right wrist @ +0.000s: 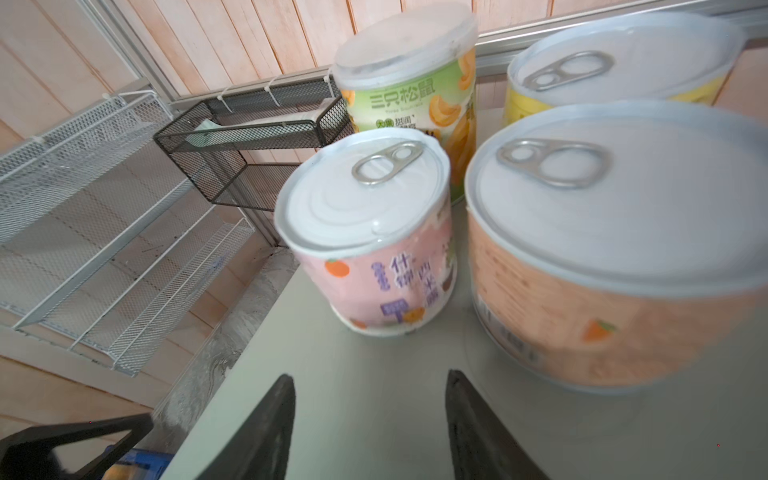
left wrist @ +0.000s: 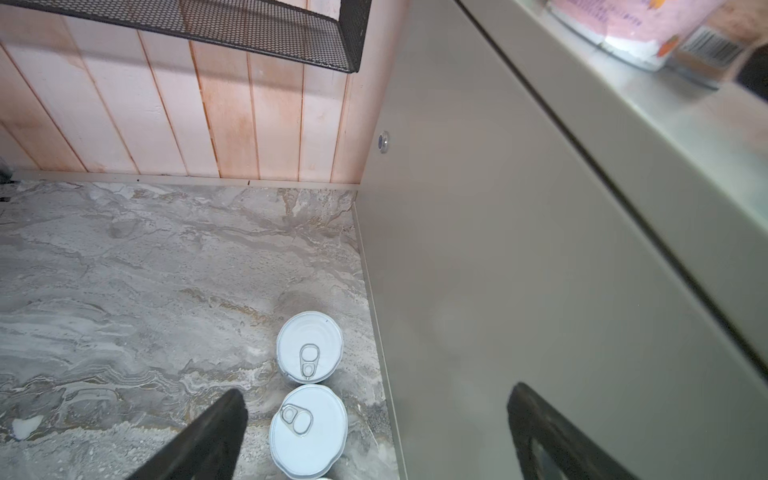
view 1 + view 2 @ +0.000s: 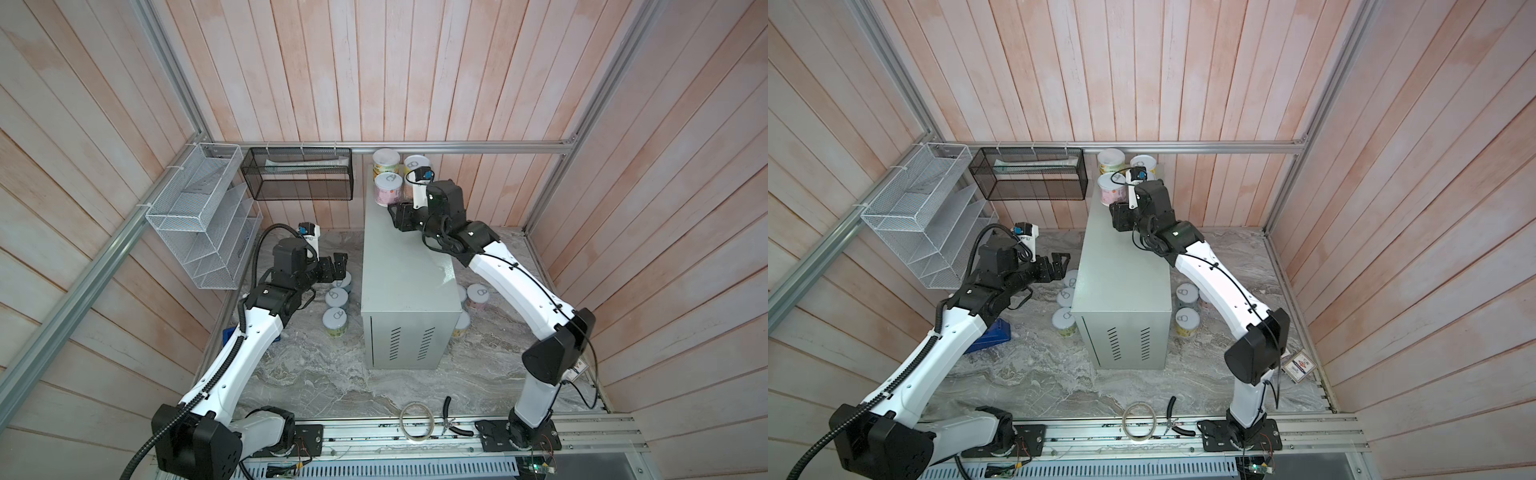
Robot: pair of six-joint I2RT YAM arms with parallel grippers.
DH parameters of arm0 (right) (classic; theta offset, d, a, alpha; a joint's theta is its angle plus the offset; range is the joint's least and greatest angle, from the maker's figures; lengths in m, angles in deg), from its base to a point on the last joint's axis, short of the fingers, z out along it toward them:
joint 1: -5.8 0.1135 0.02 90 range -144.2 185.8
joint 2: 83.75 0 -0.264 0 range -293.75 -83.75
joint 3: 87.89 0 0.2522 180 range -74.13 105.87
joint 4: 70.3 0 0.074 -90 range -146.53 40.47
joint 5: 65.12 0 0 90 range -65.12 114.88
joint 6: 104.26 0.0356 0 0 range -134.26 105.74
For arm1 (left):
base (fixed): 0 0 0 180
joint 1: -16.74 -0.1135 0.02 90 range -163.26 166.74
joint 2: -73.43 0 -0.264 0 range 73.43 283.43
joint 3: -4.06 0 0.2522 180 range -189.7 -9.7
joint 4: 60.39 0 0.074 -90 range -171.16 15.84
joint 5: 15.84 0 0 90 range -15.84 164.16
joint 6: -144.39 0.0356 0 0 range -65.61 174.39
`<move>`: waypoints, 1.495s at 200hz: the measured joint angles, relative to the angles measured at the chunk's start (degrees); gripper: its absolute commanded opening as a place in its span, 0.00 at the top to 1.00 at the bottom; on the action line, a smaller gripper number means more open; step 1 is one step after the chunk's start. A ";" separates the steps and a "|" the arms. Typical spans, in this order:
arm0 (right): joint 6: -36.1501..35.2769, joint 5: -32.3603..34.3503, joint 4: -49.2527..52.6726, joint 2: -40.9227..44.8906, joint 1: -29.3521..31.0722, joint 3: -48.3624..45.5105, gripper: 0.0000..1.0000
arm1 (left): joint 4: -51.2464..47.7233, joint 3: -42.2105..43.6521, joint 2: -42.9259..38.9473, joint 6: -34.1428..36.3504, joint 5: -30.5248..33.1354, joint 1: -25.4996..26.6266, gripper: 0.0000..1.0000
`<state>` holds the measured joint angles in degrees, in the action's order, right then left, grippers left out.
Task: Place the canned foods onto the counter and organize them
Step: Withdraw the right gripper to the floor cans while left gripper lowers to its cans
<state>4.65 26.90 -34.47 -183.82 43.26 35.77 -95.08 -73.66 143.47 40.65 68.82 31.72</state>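
The left gripper will move down next and close around the sides of the nearest can (image 3: 335, 324) in the row on the marble below it.
The counter (image 3: 405, 266) is a tall pale grey cabinet in the middle of both top views. Several cans stand at its far end: a pink can (image 1: 370, 237), an orange can (image 1: 615, 249), a yellow can (image 1: 623, 62) and a taller green-and-yellow can (image 1: 407, 75). My right gripper (image 1: 370, 376) hovers low over the counter top just in front of the pink can (image 3: 388, 187), open and empty. Three cans (image 3: 334, 320) stand on the marble left of the counter. My left gripper (image 2: 378, 395) hangs wide open above them, over the nearest can (image 2: 308, 430). More cans (image 3: 1187, 295) stand on the marble to the right.
A white wire rack (image 3: 199, 216) and a black mesh basket (image 3: 297, 174) hang on the left and back walls. A blue object (image 3: 992, 332) lies under the left arm. A tape ring (image 3: 417, 419) and pliers (image 3: 451, 419) lie at the front edge.
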 measured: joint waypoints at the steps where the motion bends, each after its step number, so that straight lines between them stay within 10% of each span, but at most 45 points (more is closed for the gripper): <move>1: -0.07 -0.07 0.04 0.31 0.00 -0.26 0.43 | 0.04 0.17 0.00 -0.02 0.04 0.00 0.00; 89: 1.11 4.15 0.81 44.17 -11.19 -30.08 0.32 | -0.66 9.66 -4.02 -3.96 1.20 0.48 0.00; 186: 9.73 2.01 5.81 46.88 -14.36 -63.06 0.19 | -7.28 18.27 -8.52 -9.38 8.37 6.60 0.00; 299: 14.10 -3.58 -0.17 47.43 -14.36 -70.79 0.19 | -1.20 23.87 -0.59 -11.41 8.57 6.58 0.00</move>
<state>18.75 23.32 -34.64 -136.39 28.90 -35.02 -96.29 -49.79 142.88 29.24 77.39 38.30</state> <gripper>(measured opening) 0.811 0.997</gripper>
